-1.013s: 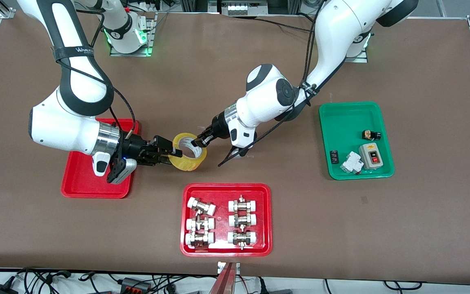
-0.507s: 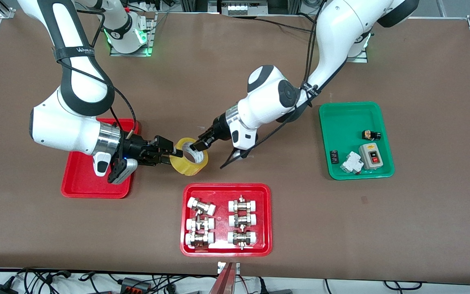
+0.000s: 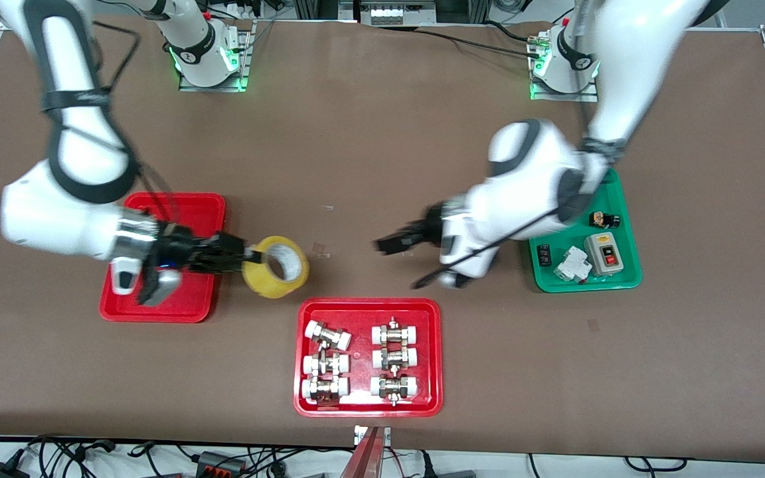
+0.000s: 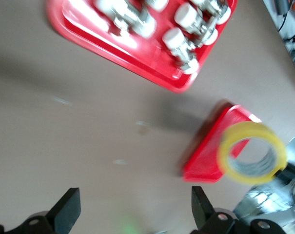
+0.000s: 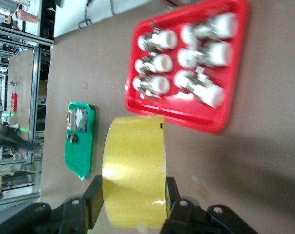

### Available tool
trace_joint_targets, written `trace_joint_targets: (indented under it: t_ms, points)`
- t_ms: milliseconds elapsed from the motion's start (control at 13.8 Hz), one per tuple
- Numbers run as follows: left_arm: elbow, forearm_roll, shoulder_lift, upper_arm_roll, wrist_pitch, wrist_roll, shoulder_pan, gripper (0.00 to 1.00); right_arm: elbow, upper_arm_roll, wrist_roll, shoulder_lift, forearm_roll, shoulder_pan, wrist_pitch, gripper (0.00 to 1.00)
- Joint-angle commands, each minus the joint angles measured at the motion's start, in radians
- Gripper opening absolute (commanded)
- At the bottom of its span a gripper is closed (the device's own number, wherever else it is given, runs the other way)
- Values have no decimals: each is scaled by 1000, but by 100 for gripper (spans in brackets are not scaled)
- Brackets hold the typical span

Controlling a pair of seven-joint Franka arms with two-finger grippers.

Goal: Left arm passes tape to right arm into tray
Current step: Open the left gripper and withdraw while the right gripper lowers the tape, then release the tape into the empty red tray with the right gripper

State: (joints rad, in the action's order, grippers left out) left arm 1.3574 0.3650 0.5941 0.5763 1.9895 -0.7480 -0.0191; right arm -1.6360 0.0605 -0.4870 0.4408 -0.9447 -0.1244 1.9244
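Next, I release the yellow tape roll near the middle of the plain red tray (image 3: 170, 248) with my right gripper.
The yellow tape roll (image 3: 277, 267) is clamped across its width between the fingers of my right gripper (image 3: 242, 256). It hangs over the table just beside the edge of the plain red tray (image 3: 191, 206) that faces the left arm's end. In the right wrist view the tape (image 5: 135, 161) fills the gap between the fingers (image 5: 93, 196). My left gripper (image 3: 389, 244) is open and empty over bare table, between the tape and the green tray. The left wrist view shows its spread fingers (image 4: 68, 208), with the tape (image 4: 254, 128) and the plain tray (image 4: 206, 158) farther off.
A red tray of white-capped metal fittings (image 3: 369, 305) lies nearer the front camera, and shows in the right wrist view (image 5: 186, 117) and the left wrist view (image 4: 174, 84). A green tray (image 3: 555, 192) with switches lies toward the left arm's end, partly under the left arm.
My left gripper has let go of the tape, opened and pulled back toward the green tray. My right gripper has carried the tape toward the plain red tray.
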Motion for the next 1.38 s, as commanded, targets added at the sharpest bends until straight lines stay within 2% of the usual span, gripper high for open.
trace_joint_targets:
  t_ms: [0,217,507,579,651,724,796,868,941,1013,1303]
  points:
    - [31,-53,-103,11,-197,178,-148,100,5,-14,-112,35,69,164,-152,0]
    - [29,-248,-177,10,-415,349,-202,100,7,-14,-310,116,121,308,-255,0]
    - [-112,-414,-194,0,-732,361,-251,100,5,-14,-455,193,188,385,-288,0]
    - [-112,-446,-197,5,-754,378,-263,100,5,-14,-490,208,188,390,-288,0]
    - [-68,-449,-229,11,-750,386,-277,100,5,-13,-525,223,195,396,-288,0]
    - [-1,-451,-271,14,-715,384,-278,100,5,-13,-553,239,207,402,-285,0]
    - [76,-448,-325,22,-659,384,-277,100,7,-14,-556,242,228,401,-275,5]
    - [147,-446,-367,25,-614,384,-283,100,8,-14,-559,242,254,393,-262,47]
    - [201,-445,-410,25,-574,384,-285,100,8,-14,-565,242,273,390,-234,99]
    - [244,-445,-439,25,-549,384,-283,100,8,-14,-573,240,309,379,-194,100]
    - [204,-452,-432,14,-552,475,-304,100,5,-14,-576,205,499,304,-52,100]
